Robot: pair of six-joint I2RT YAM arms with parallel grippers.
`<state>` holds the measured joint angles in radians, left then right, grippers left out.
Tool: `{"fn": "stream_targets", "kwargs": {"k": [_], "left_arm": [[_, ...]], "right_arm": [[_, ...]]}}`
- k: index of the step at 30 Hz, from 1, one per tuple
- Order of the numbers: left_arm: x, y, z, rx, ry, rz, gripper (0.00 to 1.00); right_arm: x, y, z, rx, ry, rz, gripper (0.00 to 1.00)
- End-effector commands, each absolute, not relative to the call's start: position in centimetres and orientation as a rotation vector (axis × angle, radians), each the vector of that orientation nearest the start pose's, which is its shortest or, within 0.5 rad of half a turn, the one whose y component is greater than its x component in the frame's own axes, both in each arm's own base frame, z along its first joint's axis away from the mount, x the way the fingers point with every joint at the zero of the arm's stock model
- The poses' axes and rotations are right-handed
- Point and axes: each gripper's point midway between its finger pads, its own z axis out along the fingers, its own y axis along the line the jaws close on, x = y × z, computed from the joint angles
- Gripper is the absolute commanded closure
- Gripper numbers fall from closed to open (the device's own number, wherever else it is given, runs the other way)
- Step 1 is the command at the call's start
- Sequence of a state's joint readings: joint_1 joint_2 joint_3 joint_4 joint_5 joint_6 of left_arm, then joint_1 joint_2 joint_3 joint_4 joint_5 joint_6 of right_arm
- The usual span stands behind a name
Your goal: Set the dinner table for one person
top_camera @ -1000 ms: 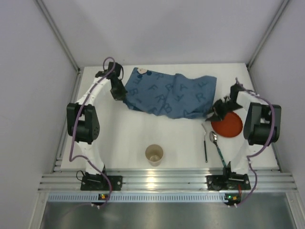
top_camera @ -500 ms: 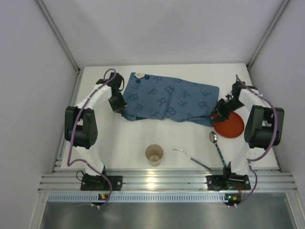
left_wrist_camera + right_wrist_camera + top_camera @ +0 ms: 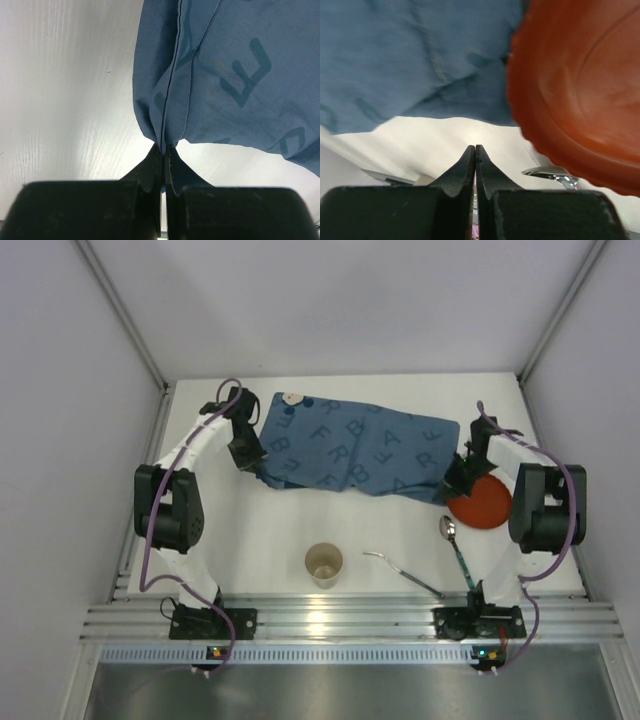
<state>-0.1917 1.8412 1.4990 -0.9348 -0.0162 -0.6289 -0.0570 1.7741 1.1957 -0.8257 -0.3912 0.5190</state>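
My right gripper is shut short of the placemat's near edge. Next, my right gripper opens and pinches the placemat's corner (image 3: 507,116) by the red plate before both grippers lift.
The blue letter-printed placemat (image 3: 355,445) lies spread across the far half of the white dinner table (image 3: 270,530). My left gripper (image 3: 256,462) is shut on the placemat's near left corner; the wrist view shows the cloth (image 3: 230,75) pinched between the jaws (image 3: 164,149). My right gripper (image 3: 455,480) sits at the placemat's near right corner, beside the red plate (image 3: 480,502). In the right wrist view its jaws (image 3: 475,148) are shut with nothing showing between them; the cloth (image 3: 420,55) edge lies just beyond the tips and the plate (image 3: 580,90) is to the right.
A paper cup (image 3: 323,564) stands near the front middle. A silver fork (image 3: 403,573) lies slanted to its right. A spoon (image 3: 450,530) with a teal handle lies below the plate. The ribbed aluminium rail (image 3: 350,618) runs along the near edge. Walls enclose the other sides.
The rumpled placemat has been pulled out flatter and wider. The fork has gone from beside the spoon to a slanted spot nearer the cup. The right gripper has shifted slightly.
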Motion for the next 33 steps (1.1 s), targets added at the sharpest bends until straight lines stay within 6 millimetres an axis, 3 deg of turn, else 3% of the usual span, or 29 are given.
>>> {"fn": "stream_targets", "kwargs": {"k": [1, 5, 9, 10, 13, 16, 25, 29, 33], "left_arm": [[38.1, -9.9, 10.4, -0.607, 2.757, -0.186, 1.0], [37.9, -9.8, 10.6, -0.593, 2.765, -0.179, 1.0], [37.6, -9.5, 11.4, -0.558, 2.773, -0.154, 1.0], [37.7, -9.3, 11.6, -0.553, 2.771, -0.146, 1.0], [37.7, -9.1, 11.8, -0.539, 2.766, -0.129, 1.0], [37.5, -9.3, 11.7, -0.542, 2.773, -0.142, 1.0], [37.8, -9.4, 12.1, -0.513, 2.772, -0.146, 1.0], [37.8, -9.4, 11.8, -0.501, 2.785, -0.144, 1.0], [37.9, -9.4, 11.5, -0.486, 2.797, -0.134, 1.0]], "right_arm": [[31.7, 6.4, 4.9, 0.756, 2.848, 0.511, 1.0], [31.0, 6.3, 2.2, 0.757, 2.869, 0.46, 1.0], [32.2, 6.2, 2.7, 0.756, 2.796, 0.46, 0.99], [32.4, 6.0, 3.1, 0.754, 2.776, 0.452, 0.8], [32.8, 5.3, 4.4, 0.744, 2.71, 0.403, 0.52], [32.9, 4.5, 4.9, 0.754, 2.678, 0.342, 0.47], [31.2, 3.7, 1.3, 0.811, 2.769, 0.245, 0.51], [30.5, 4.9, 0.5, 0.738, 2.806, 0.223, 0.55], [30.0, 5.6, -0.1, 0.704, 2.829, 0.219, 0.76]]}}
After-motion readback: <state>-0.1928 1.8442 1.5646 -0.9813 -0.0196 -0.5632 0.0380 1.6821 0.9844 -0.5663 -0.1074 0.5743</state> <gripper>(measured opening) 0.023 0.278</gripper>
